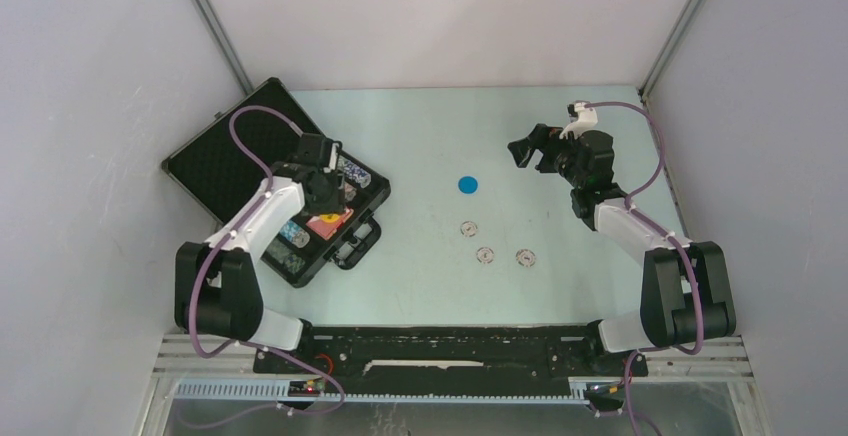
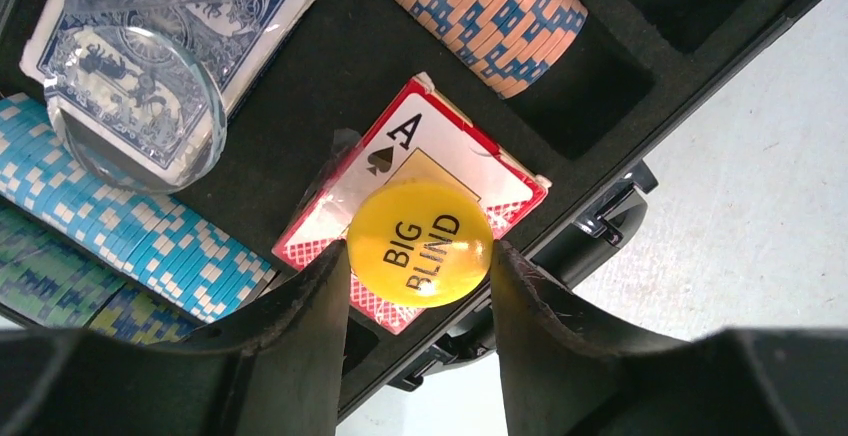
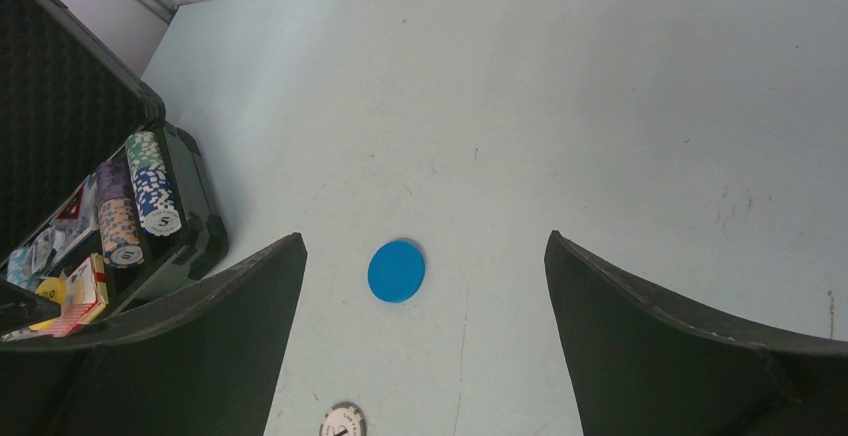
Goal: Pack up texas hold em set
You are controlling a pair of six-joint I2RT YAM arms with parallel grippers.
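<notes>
The robot's left gripper will release the yellow BIG BLIND disc on the middle of the red card deck (image 1: 334, 213) (image 2: 432, 208).
The black briefcase (image 1: 215, 161) lies open at the left of the table, lid back. In its tray I see chip rows (image 2: 490, 6), a blue card deck (image 2: 255, 26) with a clear round disc (image 2: 135, 106) on it, and a red card deck (image 2: 440, 146). My left gripper (image 2: 418, 256) is shut on a yellow "BIG BLIND" disc (image 2: 420, 241), just above the red deck near the case's front edge. My right gripper (image 3: 425, 241) hangs wide open and empty above the table, with a blue disc (image 3: 396, 271) lying below and between its fingers.
Three white-rimmed chips (image 1: 468, 227) (image 1: 486, 254) (image 1: 526, 257) lie on the table in front of the blue disc (image 1: 467, 184). One of them shows at the bottom of the right wrist view as a chip (image 3: 343, 422). The case handle (image 1: 360, 241) sticks out toward the table's middle.
</notes>
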